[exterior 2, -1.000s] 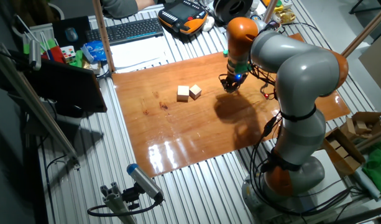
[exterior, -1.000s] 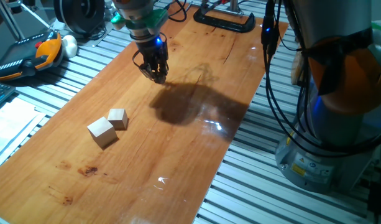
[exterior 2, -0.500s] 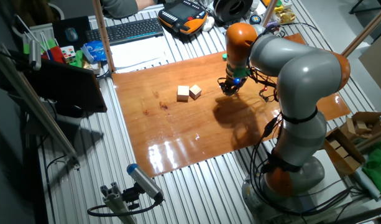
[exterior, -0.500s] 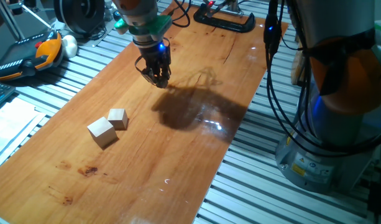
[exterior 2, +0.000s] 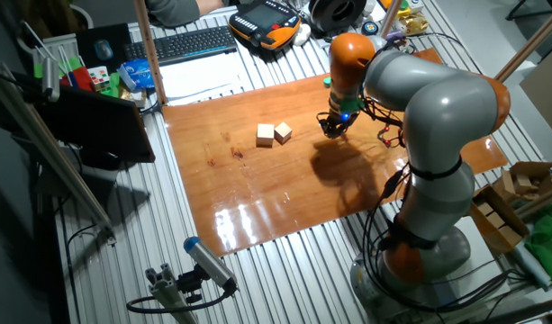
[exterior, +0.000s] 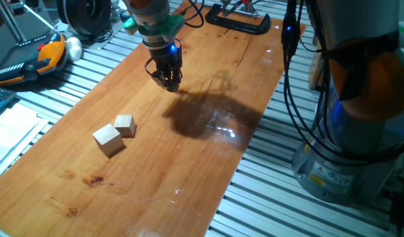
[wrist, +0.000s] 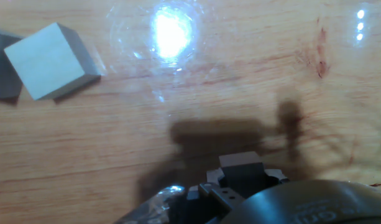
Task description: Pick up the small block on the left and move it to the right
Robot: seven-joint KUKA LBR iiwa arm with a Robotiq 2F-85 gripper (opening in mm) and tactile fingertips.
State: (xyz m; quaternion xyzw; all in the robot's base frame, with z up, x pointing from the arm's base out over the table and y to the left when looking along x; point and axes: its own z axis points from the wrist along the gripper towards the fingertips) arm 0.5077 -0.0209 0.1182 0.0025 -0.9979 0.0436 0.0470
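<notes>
My gripper needs to let go of the small block on the bare board [exterior: 145, 145] [wrist: 26, 164] beside the mid-sized cube, on the side toward the robot base.
My gripper [exterior: 169, 83] hangs just above the wooden board [exterior: 155, 164], well to the right of two pale cubes, and also shows in the other fixed view [exterior 2: 330, 129]. In the hand view its jaws [wrist: 237, 182] are closed on a tiny shaded cube, the small block [wrist: 241, 165]. The block is too small to make out in the fixed views. The mid-sized cube [exterior: 125, 125] [exterior 2: 283, 133] [wrist: 50, 59] touches the largest cube [exterior: 108, 139] [exterior 2: 265, 135] on the board's left part. Only a grey side of the largest cube shows at the hand view's left edge [wrist: 0, 71].
A black clamp [exterior: 238, 21] lies at the board's far end. An orange and black pendant [exterior: 30, 58] and a keyboard [exterior 2: 190, 42] sit beside the board. The robot base [exterior: 350, 145] and its cables [exterior: 287, 59] stand along the right side.
The gripper has shifted a little across the board, toward the robot base's side. The cubes have not moved.
</notes>
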